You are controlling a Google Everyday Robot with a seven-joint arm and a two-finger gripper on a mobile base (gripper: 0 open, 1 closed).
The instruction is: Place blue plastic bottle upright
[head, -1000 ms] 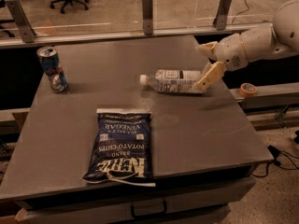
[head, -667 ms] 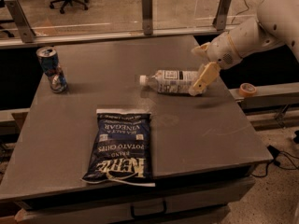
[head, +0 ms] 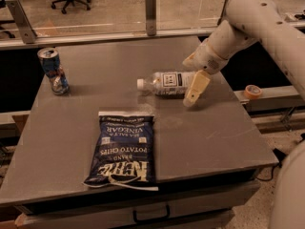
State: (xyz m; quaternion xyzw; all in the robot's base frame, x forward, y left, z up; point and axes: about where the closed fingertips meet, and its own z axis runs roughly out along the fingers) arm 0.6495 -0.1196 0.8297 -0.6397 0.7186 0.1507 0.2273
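I will next move my gripper to the plastic bottle's middle (head: 167, 82) and close it there, around the end of its label nearer the white cap.
The clear plastic bottle (head: 167, 83) lies on its side at the back middle of the grey table (head: 209, 137), white cap pointing left, label facing up. My gripper (head: 193, 93) hangs from the cream arm coming in from the upper right. It sits at the bottle's right, base end, low over the table and in front of the bottle. The bottle's base is hidden behind it.
A short blue-patterned can (head: 53, 70) stands at the back left. A flat dark blue chip bag (head: 124, 149) lies at the front middle. An orange tape roll (head: 252, 90) sits on a ledge to the right. A glass barrier with posts (head: 150, 11) runs behind the table.
My gripper has moved left and down, closer over the bottle's base end, and the arm has swung further in. The bottle still lies on its side.
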